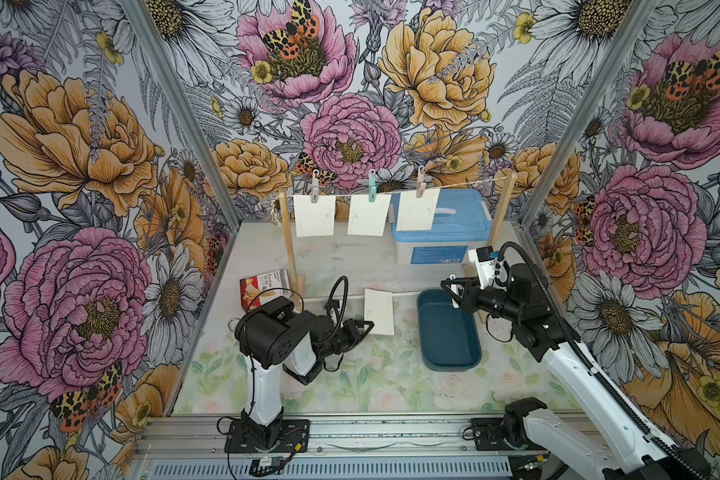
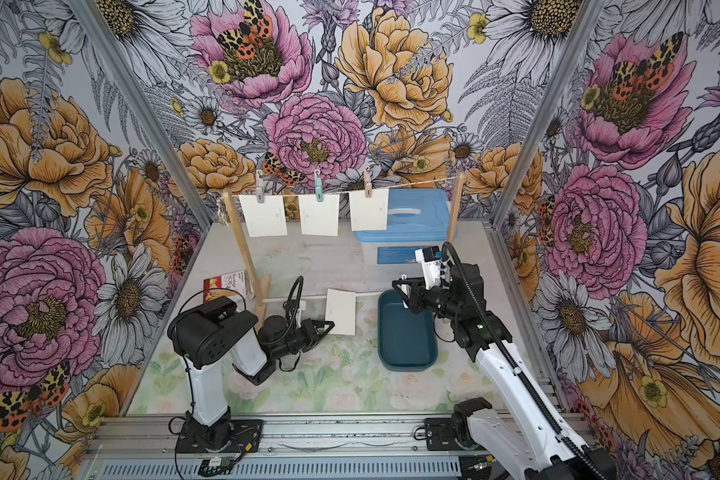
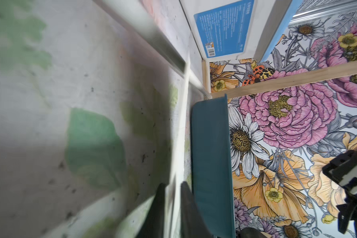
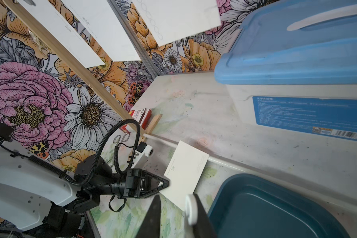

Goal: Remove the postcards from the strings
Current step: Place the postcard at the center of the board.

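The robot's right gripper should release the white clothespin inside the teal tray (image 1: 430,333), near the tray's long side that faces the low postcard.
Three white postcards (image 1: 314,215) (image 1: 368,215) (image 1: 417,210) hang from the twine string (image 1: 466,183), held by grey, green and pink clothespins. Another postcard (image 1: 380,311) (image 4: 186,171) is low over the table beside the teal tray. Its near corner sits between the slightly parted jaws of my left gripper (image 1: 368,326) (image 3: 172,185), which is open. My right gripper (image 1: 453,293) (image 4: 174,198) hovers over the tray's far end, shut on a white clothespin (image 4: 191,210).
A teal tray (image 1: 447,365) lies right of centre. A blue-lidded storage box (image 1: 458,216) stands behind the line. Wooden posts (image 1: 289,249) (image 1: 501,208) carry the string, and a thin white rod (image 1: 333,296) joins their feet. A red carton (image 1: 262,289) lies at the left.
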`<control>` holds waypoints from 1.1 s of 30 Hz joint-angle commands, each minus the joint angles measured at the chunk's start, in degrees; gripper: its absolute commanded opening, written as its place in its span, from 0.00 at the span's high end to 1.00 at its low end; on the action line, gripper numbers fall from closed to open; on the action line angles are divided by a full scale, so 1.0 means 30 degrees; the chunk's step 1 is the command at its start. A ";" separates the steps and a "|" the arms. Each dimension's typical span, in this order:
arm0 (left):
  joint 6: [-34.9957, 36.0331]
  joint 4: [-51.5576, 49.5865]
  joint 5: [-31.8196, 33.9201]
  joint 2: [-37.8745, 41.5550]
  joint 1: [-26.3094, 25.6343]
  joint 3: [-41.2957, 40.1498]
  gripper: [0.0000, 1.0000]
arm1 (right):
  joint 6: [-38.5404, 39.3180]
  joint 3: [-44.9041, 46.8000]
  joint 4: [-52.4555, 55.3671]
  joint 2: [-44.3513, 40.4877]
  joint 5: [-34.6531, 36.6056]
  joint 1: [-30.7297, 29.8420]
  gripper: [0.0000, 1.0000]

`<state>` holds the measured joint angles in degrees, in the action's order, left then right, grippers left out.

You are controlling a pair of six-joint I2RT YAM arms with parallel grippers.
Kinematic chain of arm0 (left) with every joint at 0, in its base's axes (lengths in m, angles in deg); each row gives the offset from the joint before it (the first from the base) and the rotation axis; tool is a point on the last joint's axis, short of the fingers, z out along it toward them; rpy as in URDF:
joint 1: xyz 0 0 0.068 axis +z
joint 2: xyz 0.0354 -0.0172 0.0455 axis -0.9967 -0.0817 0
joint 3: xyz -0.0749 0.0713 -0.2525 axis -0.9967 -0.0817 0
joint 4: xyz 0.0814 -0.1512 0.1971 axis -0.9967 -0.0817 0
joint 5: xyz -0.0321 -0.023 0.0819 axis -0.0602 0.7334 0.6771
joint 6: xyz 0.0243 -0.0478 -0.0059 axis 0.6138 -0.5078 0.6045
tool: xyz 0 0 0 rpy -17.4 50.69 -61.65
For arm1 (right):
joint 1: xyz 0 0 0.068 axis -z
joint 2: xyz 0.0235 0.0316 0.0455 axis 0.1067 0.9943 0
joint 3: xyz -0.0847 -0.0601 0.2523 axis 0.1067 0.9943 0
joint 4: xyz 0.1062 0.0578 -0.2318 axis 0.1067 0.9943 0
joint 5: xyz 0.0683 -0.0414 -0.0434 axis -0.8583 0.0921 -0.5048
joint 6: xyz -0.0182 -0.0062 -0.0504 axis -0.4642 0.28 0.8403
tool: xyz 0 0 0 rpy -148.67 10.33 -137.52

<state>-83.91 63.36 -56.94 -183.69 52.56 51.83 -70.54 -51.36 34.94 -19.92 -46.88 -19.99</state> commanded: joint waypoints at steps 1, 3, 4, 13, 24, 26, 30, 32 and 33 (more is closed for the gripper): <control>0.0808 -0.1639 0.1197 0.1128 -0.0157 -0.0087 0.65 | -0.0107 0.0355 -0.0625 -0.0202 0.0472 -0.0277 0.97; 0.0919 -0.2552 0.1363 0.1658 -0.0208 -0.0099 0.58 | -0.0117 0.0594 -0.0681 -0.0259 0.0689 -0.0385 0.97; 0.0942 -0.3071 0.1425 0.1934 -0.0254 -0.0099 0.56 | -0.0107 0.0728 -0.0702 -0.0259 0.0773 -0.0453 0.97; 0.1793 -0.7915 0.2848 0.5388 -0.0988 -0.0749 0.80 | -0.0691 0.2824 -0.1989 0.0308 0.1267 -0.0695 0.97; 0.1062 -0.8092 0.2728 0.5562 -0.1553 -0.1053 1.00 | -0.1571 0.4269 -0.4470 0.1698 0.1448 -0.0859 0.96; 0.0856 -0.8614 0.3093 0.6214 -0.1732 -0.1399 0.91 | -0.1476 0.4336 -0.4435 0.1982 0.1660 -0.0884 0.95; 0.1712 -1.3141 0.4305 0.9051 -0.1885 -0.1404 0.58 | -0.1359 0.4417 -0.4256 0.2536 0.2364 -0.0931 0.95; 0.2775 -1.6834 0.5205 1.1152 -0.1943 -0.0803 0.50 | -0.1287 0.4496 -0.4249 0.2961 0.2815 -0.0917 0.95; 0.3346 -1.8650 0.5770 1.2372 -0.1958 -0.0392 0.48 | -0.1307 0.4554 -0.4292 0.3235 0.2997 -0.0938 0.95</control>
<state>-78.69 23.93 -45.53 -152.83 47.01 48.11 -74.36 -38.45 24.18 -11.66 -40.76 -22.35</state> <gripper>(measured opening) 0.509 0.237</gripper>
